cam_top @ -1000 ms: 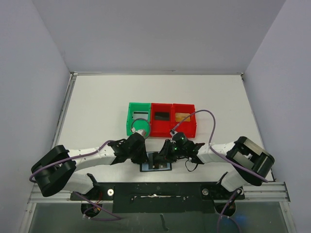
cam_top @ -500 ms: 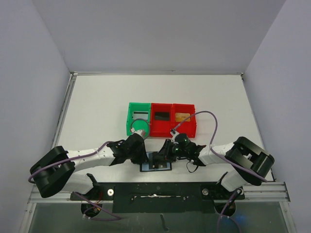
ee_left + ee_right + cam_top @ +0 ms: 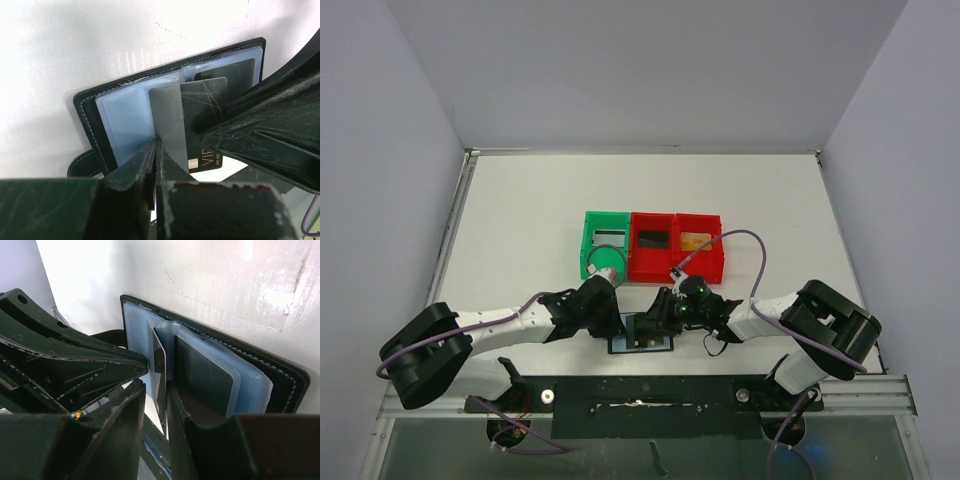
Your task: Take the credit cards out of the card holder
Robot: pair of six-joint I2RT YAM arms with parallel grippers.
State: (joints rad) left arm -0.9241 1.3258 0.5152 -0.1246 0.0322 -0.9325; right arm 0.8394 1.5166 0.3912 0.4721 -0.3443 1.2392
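The black credit card leans by my left gripper's fingers and sits loose between my right gripper's fingers, so my right gripper will close and pinch the card (image 3: 202, 117) before it lifts.
The black card holder (image 3: 642, 338) lies open near the table's front edge, its blue-grey pockets (image 3: 125, 120) facing up. A black credit card (image 3: 207, 107) with a grey band (image 3: 167, 117) sticks partway out of the pockets. My left gripper (image 3: 157, 149) is shut, its tips pressed at the pocket's lower edge beside the black card. My right gripper (image 3: 156, 390) stands slightly open around a card (image 3: 160, 372) standing on edge. That card leans on one finger, with a gap to the other. Another black card (image 3: 653, 238) and a tan-gold card (image 3: 696, 240) lie in the red bins.
A green bin (image 3: 590, 245) and two red bins (image 3: 638, 262) (image 3: 718, 262) stand in a row just behind the grippers. The two arms meet tip to tip over the holder. A purple cable (image 3: 755, 255) loops above the right arm.
The right gripper's jaws have parted a little around the upright card. Both arms have barely shifted, and the holder stays in place.
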